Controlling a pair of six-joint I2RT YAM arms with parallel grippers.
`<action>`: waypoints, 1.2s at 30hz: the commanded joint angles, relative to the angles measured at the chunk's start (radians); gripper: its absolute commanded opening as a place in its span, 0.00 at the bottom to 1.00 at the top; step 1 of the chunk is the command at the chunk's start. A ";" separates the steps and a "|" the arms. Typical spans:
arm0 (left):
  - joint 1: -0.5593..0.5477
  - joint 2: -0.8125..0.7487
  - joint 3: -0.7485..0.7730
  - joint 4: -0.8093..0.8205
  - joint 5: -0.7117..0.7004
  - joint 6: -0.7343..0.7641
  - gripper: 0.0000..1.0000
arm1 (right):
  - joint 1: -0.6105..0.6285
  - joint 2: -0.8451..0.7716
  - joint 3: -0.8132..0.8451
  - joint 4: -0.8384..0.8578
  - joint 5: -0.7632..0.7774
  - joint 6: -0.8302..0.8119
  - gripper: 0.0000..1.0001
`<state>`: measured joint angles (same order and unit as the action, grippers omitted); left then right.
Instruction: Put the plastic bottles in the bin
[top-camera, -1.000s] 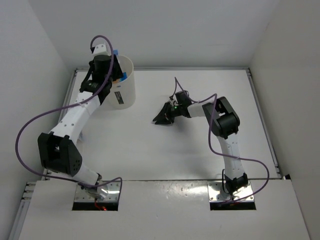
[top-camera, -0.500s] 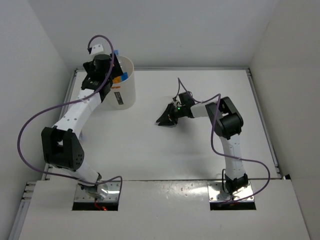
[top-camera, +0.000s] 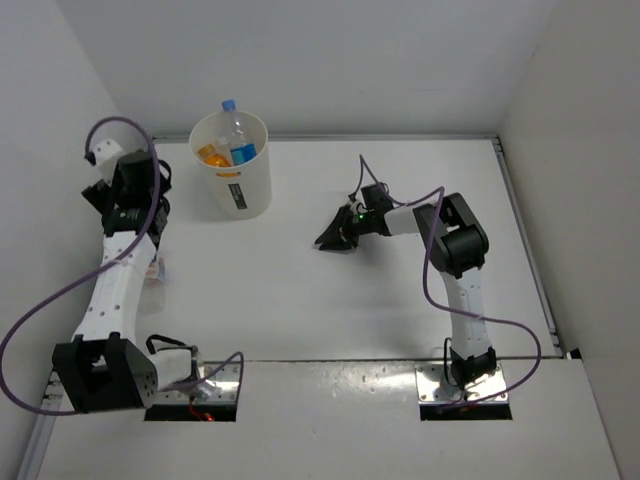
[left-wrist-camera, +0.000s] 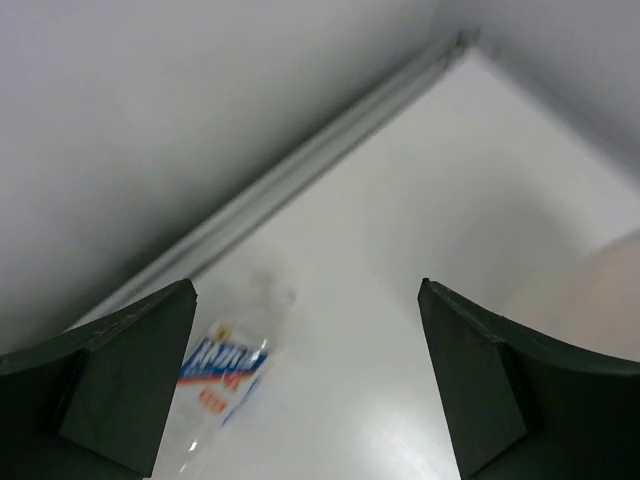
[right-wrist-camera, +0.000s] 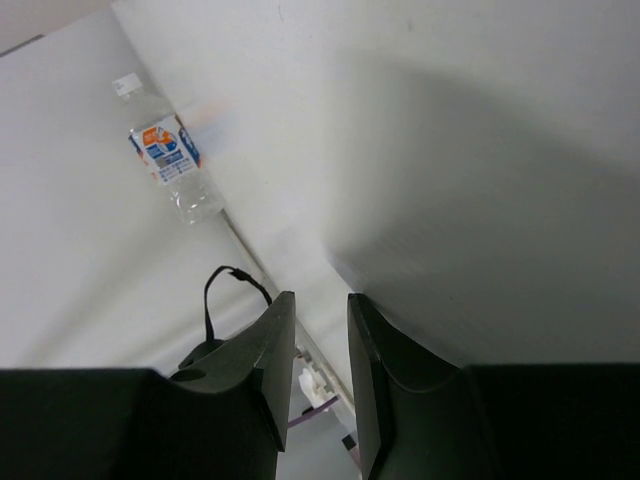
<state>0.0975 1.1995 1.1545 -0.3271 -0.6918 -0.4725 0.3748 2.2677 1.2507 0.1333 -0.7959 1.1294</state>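
Note:
The blue and orange label (top-camera: 156, 270) (left-wrist-camera: 222, 370) of the clear bottle lying on the table beside the metal rail will be gripped by my left gripper as it closes.
The cream-white bin (top-camera: 243, 190) stands at the back left of the table. Inside it are a clear bottle with a blue label and blue cap (top-camera: 235, 138) and an orange bottle (top-camera: 211, 155). Another clear bottle (top-camera: 154, 270) with a blue and orange label lies on the table near the left wall; it also shows as the labelled bottle (left-wrist-camera: 225, 368) and the far bottle (right-wrist-camera: 166, 160). My left gripper (top-camera: 128, 192) is open and empty left of the bin, and the left gripper (left-wrist-camera: 310, 390) looks down with that bottle by its left finger. My right gripper (top-camera: 330, 238) is low at mid-table; the right gripper (right-wrist-camera: 312, 370) holds nothing, jaws a narrow gap apart.
A metal rail (left-wrist-camera: 300, 170) runs along the foot of the left wall. White walls close in the table on the left, back and right. The left arm's white link (top-camera: 115, 285) lies right beside the lying bottle.
The left gripper opened above the bin and the blue-capped bottle now sits inside it. The left arm then swung left, away from the bin. The right arm barely moved.

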 joint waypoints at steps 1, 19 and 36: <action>0.021 -0.023 -0.161 -0.159 0.115 0.015 1.00 | -0.022 0.047 -0.056 -0.055 0.040 0.021 0.29; 0.217 -0.002 -0.371 -0.133 0.340 0.064 1.00 | -0.040 0.038 -0.149 0.023 0.012 0.044 0.29; 0.283 0.226 -0.401 0.063 0.426 0.210 0.88 | -0.059 -0.013 -0.258 0.174 -0.062 0.167 0.29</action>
<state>0.3702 1.4117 0.7765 -0.3477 -0.3401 -0.3004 0.3229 2.2276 1.0370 0.4538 -0.8730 1.1908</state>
